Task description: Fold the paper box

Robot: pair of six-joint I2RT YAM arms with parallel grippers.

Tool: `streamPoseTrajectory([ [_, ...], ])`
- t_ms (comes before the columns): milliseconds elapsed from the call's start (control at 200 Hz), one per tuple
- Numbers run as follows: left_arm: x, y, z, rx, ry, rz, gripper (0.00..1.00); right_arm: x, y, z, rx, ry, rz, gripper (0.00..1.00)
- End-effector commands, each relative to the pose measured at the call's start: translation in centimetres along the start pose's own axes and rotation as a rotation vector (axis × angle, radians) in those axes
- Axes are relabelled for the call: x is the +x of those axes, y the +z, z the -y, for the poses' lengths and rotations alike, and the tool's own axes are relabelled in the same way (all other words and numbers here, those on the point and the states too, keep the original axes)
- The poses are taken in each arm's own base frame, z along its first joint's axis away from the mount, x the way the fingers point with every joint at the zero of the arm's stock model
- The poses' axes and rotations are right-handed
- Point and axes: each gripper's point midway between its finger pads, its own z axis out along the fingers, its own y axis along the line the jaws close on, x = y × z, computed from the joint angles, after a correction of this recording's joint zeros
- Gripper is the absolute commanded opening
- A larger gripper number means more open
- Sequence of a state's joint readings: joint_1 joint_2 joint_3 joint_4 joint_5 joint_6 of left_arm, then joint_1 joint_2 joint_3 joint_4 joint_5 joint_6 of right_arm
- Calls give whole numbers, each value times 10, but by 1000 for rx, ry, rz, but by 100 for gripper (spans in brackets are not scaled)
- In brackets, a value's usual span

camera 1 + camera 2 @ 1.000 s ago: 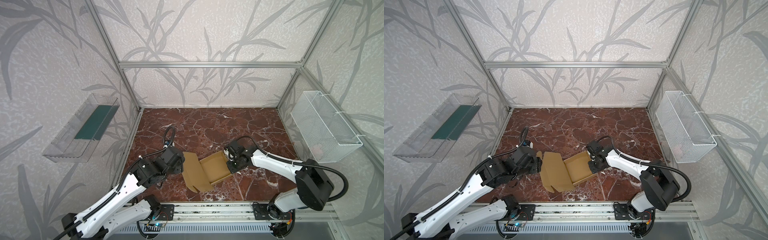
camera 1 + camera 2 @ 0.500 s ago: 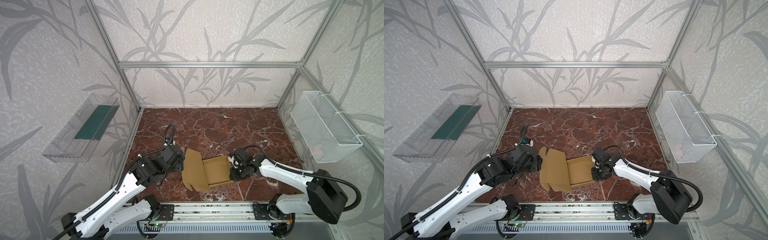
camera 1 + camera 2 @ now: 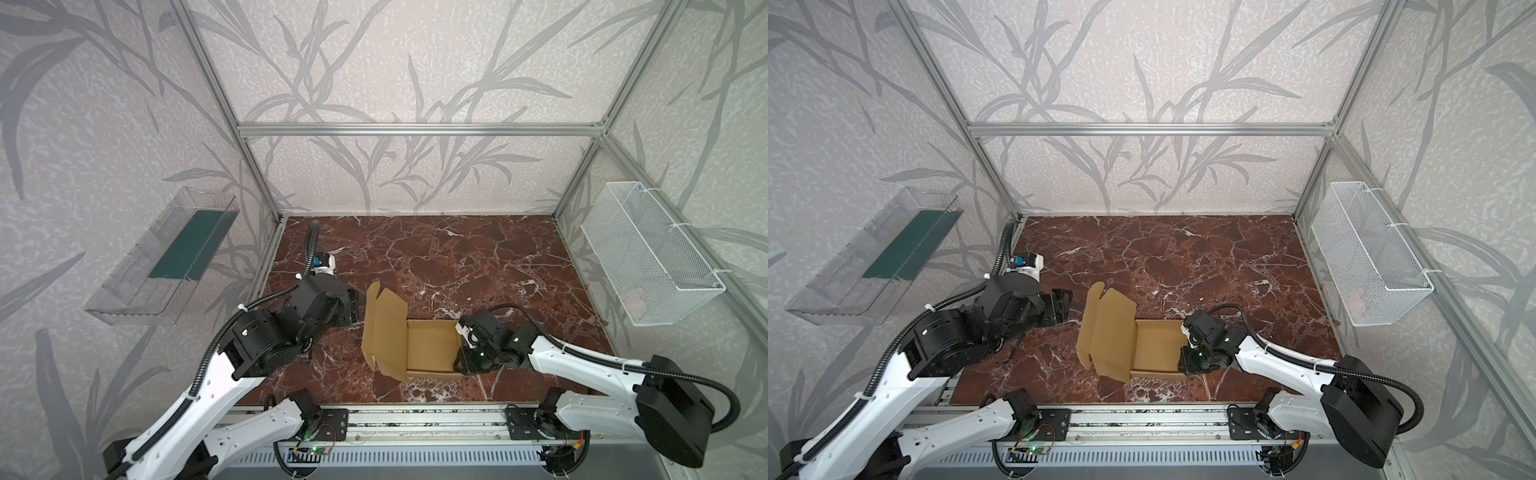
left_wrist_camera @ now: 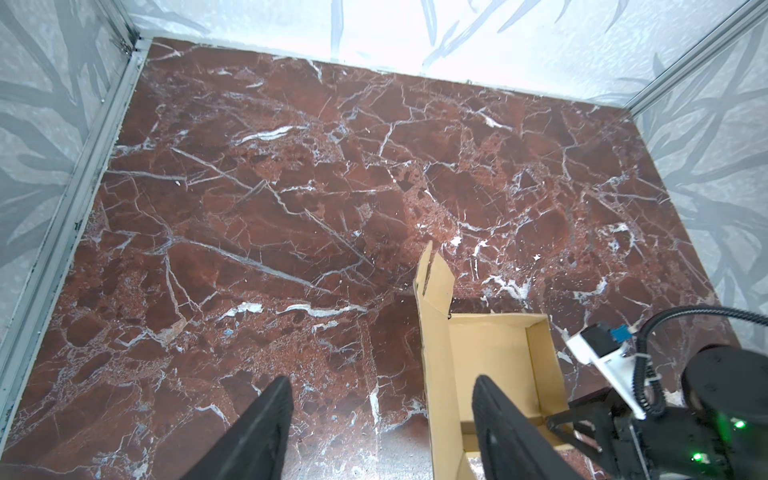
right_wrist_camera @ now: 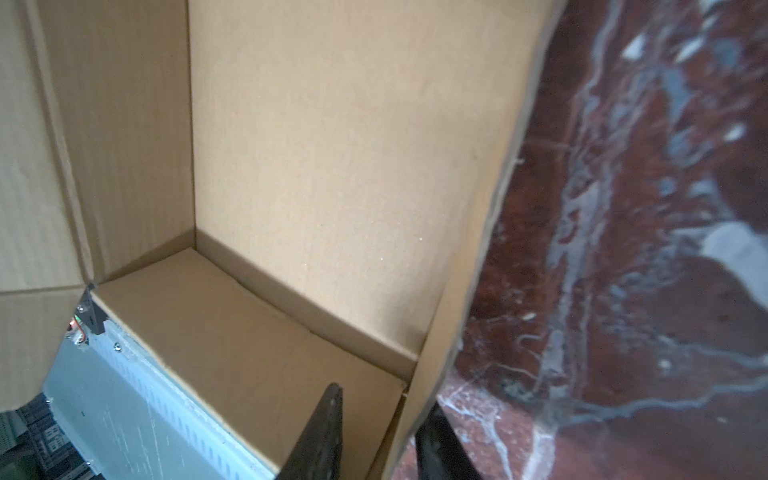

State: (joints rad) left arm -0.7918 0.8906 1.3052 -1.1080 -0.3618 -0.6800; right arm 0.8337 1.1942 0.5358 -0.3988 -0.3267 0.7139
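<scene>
The lid flap's near-side edge (image 3: 397, 375), low down next to the tray of the paper box, will be next for my left gripper to go to and close on.
The paper box (image 3: 428, 347) (image 3: 1152, 345) is tan cardboard, lying near the front of the table in both top views. It is a shallow tray with its lid flap (image 3: 384, 328) standing up on the left. My right gripper (image 3: 458, 362) (image 3: 1180, 358) is at the tray's right wall near the front corner. In the right wrist view its jaws (image 5: 380, 436) straddle that wall (image 5: 419, 399), one finger (image 5: 324, 432) inside with a gap, so it is open. My left gripper (image 3: 352, 306) (image 4: 382, 399) is open and empty, just left of the lid flap (image 4: 434, 316).
The floor is red-brown marble (image 3: 457, 257). A clear plastic tray (image 3: 166, 257) hangs on the left wall and a white wire basket (image 3: 648, 257) on the right wall. A metal rail (image 3: 415, 419) runs along the front edge.
The box has turned square to the front edge and slid slightly forward. My right gripper moved forward along the right wall and its jaws have loosened. The left gripper rose well up.
</scene>
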Motion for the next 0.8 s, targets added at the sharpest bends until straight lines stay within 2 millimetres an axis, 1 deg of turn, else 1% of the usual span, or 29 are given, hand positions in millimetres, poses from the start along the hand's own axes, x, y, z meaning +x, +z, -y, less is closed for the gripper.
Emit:
streamPoseTrajectory([
  [0, 8, -4, -13, -46, 15, -26, 70, 0, 0, -25, -95, 23, 25, 33],
  [140, 24, 1, -16, -44, -15, -69, 70, 5, 1, -44, -137, 15, 48, 36],
  [215, 33, 5, -19, -51, -23, -94, 70, 5, 3, -59, -153, -9, 65, 39],
  [225, 35, 6, -19, -54, -24, -97, 70, 10, 4, -63, -157, -28, 52, 39],
  [240, 36, 7, -20, -56, -25, -102, 70, 13, 5, -67, -159, -41, 47, 39],
  [415, 49, 5, -28, -54, -54, -122, 70, 19, 19, -95, -186, -93, 27, 43],
  [570, 63, -1, -39, -56, -77, -140, 70, 23, 32, -114, -218, -121, 1, 43],
  [700, 81, 1, -42, -39, -109, -182, 70, 18, 37, -127, -254, -132, 14, 44],
  [800, 92, 3, -45, -18, -132, -195, 70, 15, 39, -132, -252, -153, 13, 45],
])
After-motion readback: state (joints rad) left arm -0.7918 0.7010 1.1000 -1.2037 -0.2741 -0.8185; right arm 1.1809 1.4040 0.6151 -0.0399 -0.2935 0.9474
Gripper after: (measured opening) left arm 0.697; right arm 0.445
